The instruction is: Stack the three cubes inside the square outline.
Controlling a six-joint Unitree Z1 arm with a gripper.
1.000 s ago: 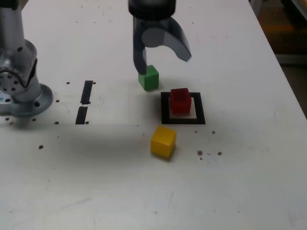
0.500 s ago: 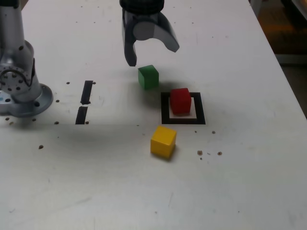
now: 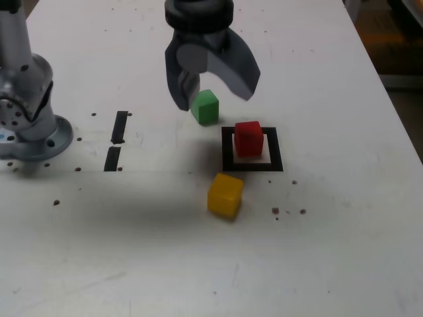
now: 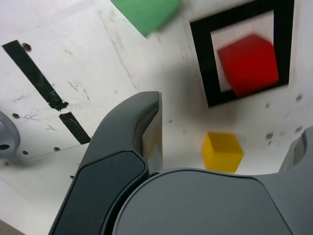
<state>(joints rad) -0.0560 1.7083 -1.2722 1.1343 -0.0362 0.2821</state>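
My gripper will close next on opposite sides of the yellow cube (image 3: 225, 196) (image 4: 222, 152), just outside the front of the square outline.
In the exterior view my gripper (image 3: 213, 100) hangs open above the table, empty, its jaws spread wide. The green cube (image 3: 205, 107) lies on the table beyond and below it, showing between the fingers. Inside the square outline (image 3: 228, 148) of black tape sits the red cube (image 3: 249, 139). Toward the front, just outside the outline, rests the yellow cube (image 3: 225, 195). The wrist view shows the green cube (image 4: 146, 12), the red cube (image 4: 249, 63) in the square outline (image 4: 200, 58), and the yellow cube (image 4: 222, 152) between the open fingers (image 4: 146, 127).
The arm's grey base (image 3: 26, 125) stands at the exterior view's left. Two short black tape strips (image 3: 119, 127) lie between it and the cubes. Small dark specks (image 3: 287, 211) dot the white table (image 3: 330, 264); its right edge (image 3: 396, 112) runs diagonally.
The gripper moved a little toward the front and now hangs nearer the camera, still open. No cube has moved.
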